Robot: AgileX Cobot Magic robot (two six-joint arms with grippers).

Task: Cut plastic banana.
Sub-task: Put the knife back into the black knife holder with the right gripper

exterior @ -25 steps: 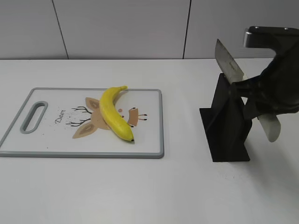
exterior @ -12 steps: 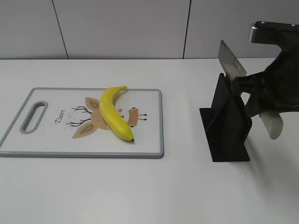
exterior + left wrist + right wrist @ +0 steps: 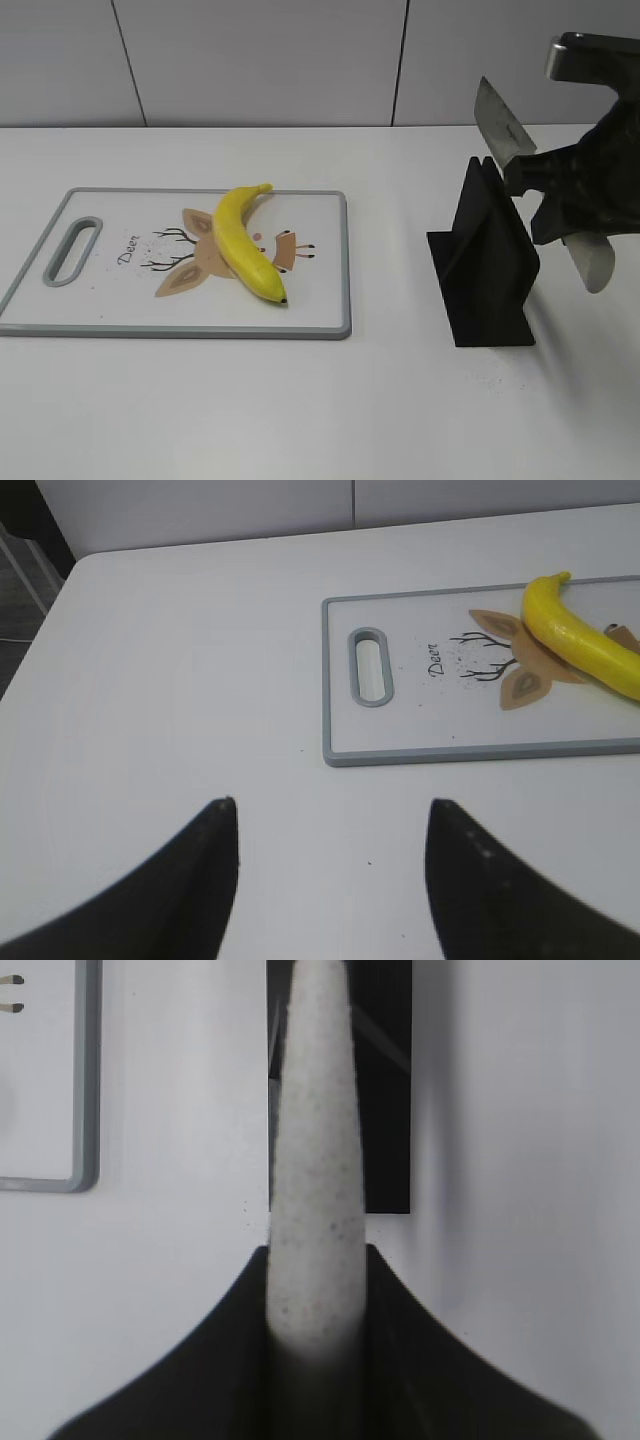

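The knife will go down in the upper slot of the black knife stand [image 3: 513, 218] [image 3: 328, 1035] from my right gripper. It is now held above that stand.
The plastic banana [image 3: 243, 245] is yellow with a dark tip and lies on a white cutting board [image 3: 110, 295] with a deer print. It also shows in the left wrist view [image 3: 580, 645], on the board [image 3: 400, 730]. My right gripper [image 3: 562, 192] is shut on a knife: the steel blade [image 3: 498, 125] points up and left, and the pale speckled handle [image 3: 592, 262] hangs below. The handle sits between the jaws [image 3: 318, 1255]. The knife is above a black knife stand [image 3: 485, 270]. My left gripper [image 3: 330, 805] is open and empty over the table, near the board's handle end.
The black stand [image 3: 385, 1080] is right of the board on the white table. The board has a grey rim and a handle slot [image 3: 75, 250] at its left end. A grey wall runs behind the table.
My right gripper has lifted the knife a little up and to the right, away from the stand. The banana and board have not moved.
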